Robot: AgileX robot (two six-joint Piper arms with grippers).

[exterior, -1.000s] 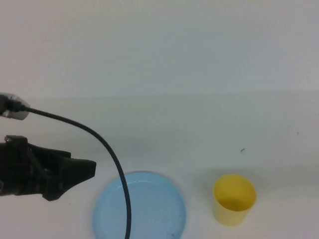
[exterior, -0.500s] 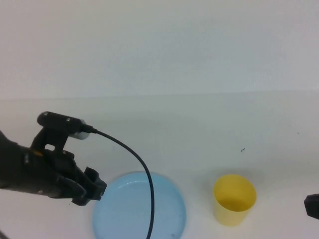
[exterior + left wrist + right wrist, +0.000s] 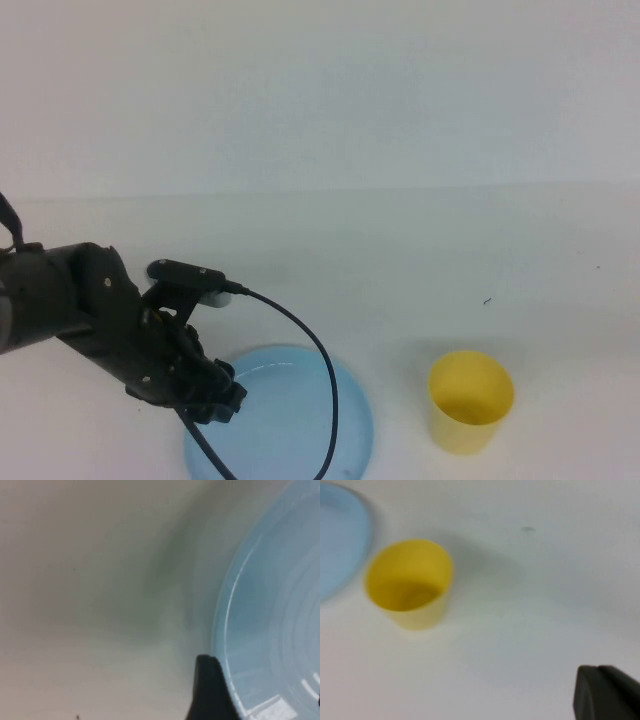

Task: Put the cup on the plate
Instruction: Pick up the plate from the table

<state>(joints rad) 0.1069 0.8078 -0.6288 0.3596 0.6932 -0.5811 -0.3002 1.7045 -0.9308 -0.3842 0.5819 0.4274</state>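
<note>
The light blue plate is apart from the yellow cup, so the robot's left gripper will first take the plate's rim [image 3: 223, 630] and slide it toward the cup.
The yellow cup [image 3: 470, 400] stands upright on the white table, to the right of the light blue plate [image 3: 300, 420] and apart from it. My left gripper [image 3: 220, 398] hangs over the plate's left rim. In the left wrist view one dark finger [image 3: 210, 692] lies at the plate's rim [image 3: 222, 630] and the plate shows across the wide gap, so the left gripper [image 3: 265, 692] is open and empty. My right gripper [image 3: 598, 672] is out of the high view. Its wrist view shows it shut and empty, away from the cup [image 3: 410, 582], with the plate [image 3: 340, 540] beyond.
The left arm's black cable [image 3: 320, 370] loops over the plate. A small dark speck [image 3: 486, 301] lies on the table behind the cup. The white table [image 3: 400, 250] meets a pale wall at the back.
My left arm has swung right and toward the front, from the left edge to over the plate's left rim. The right gripper, briefly at the right edge, has left the high view.
</note>
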